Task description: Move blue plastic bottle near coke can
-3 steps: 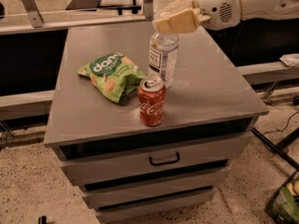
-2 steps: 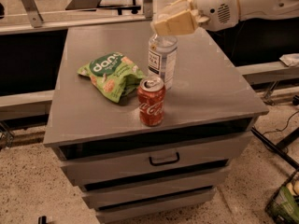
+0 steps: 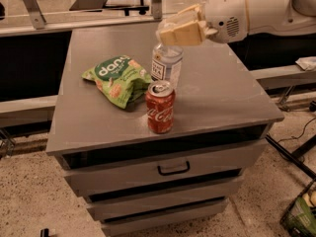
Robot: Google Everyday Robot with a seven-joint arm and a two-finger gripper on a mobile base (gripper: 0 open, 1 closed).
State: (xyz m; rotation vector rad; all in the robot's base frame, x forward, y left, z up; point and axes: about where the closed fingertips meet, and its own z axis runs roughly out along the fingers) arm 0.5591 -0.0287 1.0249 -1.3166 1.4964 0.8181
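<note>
I will use my gripper to set the clear plastic bottle down on the grey cabinet top close behind the coke can (image 3: 170,99).
The plastic bottle (image 3: 166,65) is clear with a white label and is held upright just above the grey cabinet top (image 3: 222,93). It is just behind the coke can (image 3: 160,113), almost touching it. The can is red with white script and a silver top, near the front edge. My gripper (image 3: 180,29) comes in from the upper right. Its tan fingers (image 3: 182,33) close over the bottle's top and hide the cap.
A green snack bag (image 3: 118,79) lies left of the bottle and can, touching the can's left side. The cabinet has drawers below with a black handle (image 3: 174,169). A metal rail (image 3: 74,23) runs behind. A crate (image 3: 301,214) sits on the floor at lower right.
My gripper has moved a little left and down with the bottle in it, and the bottle is now closer behind the can. The can and the bag have not moved.
</note>
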